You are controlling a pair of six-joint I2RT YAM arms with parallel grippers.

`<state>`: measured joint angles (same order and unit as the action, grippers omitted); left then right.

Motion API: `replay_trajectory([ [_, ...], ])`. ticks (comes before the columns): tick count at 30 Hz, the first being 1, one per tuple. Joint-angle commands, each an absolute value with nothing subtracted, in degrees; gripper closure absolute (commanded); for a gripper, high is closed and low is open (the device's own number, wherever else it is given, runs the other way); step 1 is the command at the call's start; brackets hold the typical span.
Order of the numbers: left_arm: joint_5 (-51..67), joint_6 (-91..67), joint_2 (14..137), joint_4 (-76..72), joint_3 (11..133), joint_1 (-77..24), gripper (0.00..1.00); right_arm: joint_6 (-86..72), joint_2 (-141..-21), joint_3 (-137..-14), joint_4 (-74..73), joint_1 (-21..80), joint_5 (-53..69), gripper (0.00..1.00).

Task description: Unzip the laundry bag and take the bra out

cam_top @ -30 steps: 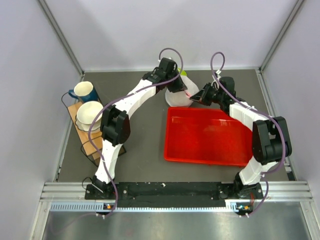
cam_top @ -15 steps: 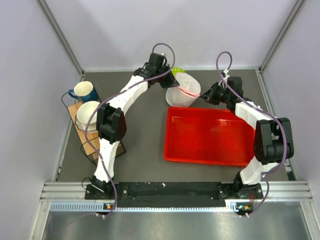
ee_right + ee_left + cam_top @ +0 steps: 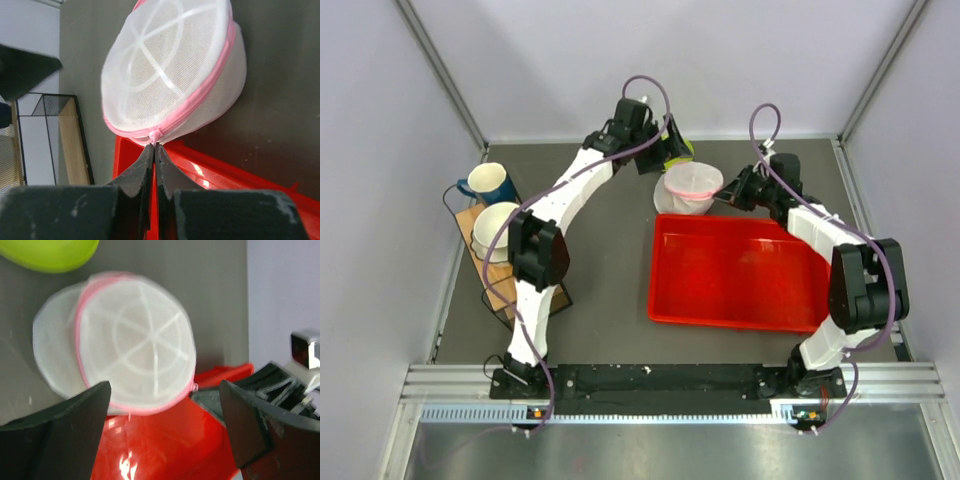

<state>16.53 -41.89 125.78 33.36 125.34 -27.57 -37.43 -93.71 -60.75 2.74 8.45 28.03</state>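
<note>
The zipper pull is held by my right gripper while the rest of the laundry bag lies loose, so my left gripper should pinch the pink trim (image 3: 112, 406) to keep the bag steady.
The laundry bag (image 3: 691, 184), a round white mesh pouch with pink zipper trim, rests on the dark table at the red tray's far edge. From the left wrist it shows as a ribbed dome (image 3: 135, 340), and from the right wrist as a tilted dome (image 3: 170, 70). My right gripper (image 3: 723, 197) is shut on the pink zipper pull (image 3: 157, 135), its tips (image 3: 156, 146) pinched together over the tray's corner. My left gripper (image 3: 665, 152) hangs open behind and above the bag, its fingers (image 3: 165, 402) wide apart with nothing between them. The bra is hidden.
A red tray (image 3: 735, 275) lies in front of the bag. A lime-green plate (image 3: 682, 150) sits just behind the bag, under the left wrist. At the left stand a blue mug (image 3: 490, 183), a white bowl (image 3: 500, 222) and a wire rack (image 3: 500, 285).
My left gripper has opened and let go of the bag, drawing back a little. The bag has dropped from its raised tilt onto the table. The right gripper keeps its pinch on the zipper pull.
</note>
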Motion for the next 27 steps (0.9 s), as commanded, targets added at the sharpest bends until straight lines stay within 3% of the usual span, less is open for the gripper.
replay_trajectory([
  [1,12.3,-46.6,111.4,27.9,109.0,-29.4,0.05,-40.9,-92.1,-62.4,6.3,11.4,26.7,1.0],
  [3,12.5,-49.6,107.8,20.2,99.2,-29.8,0.05,-41.3,-92.5,-62.8,6.7,11.8,26.6,1.0],
  [5,13.7,-51.5,106.9,19.0,97.4,-30.6,0.06,-41.4,-93.0,-63.1,6.8,12.1,26.7,1.0],
  [16,13.6,-56.1,115.9,20.5,103.4,-32.7,0.09,-40.7,-92.8,-62.6,6.4,12.7,27.1,1.0],
  [22,12.3,-56.1,121.7,22.5,110.1,-32.2,0.19,-39.7,-92.2,-62.3,5.8,12.7,27.6,1.0],
  [25,12.7,-56.7,122.8,22.6,111.4,-31.5,0.35,-38.9,-92.0,-62.5,5.2,12.7,27.9,1.0],
  [27,12.7,-56.6,122.4,22.4,111.4,-30.9,0.55,-37.8,-92.0,-62.8,4.0,12.6,27.2,1.0],
])
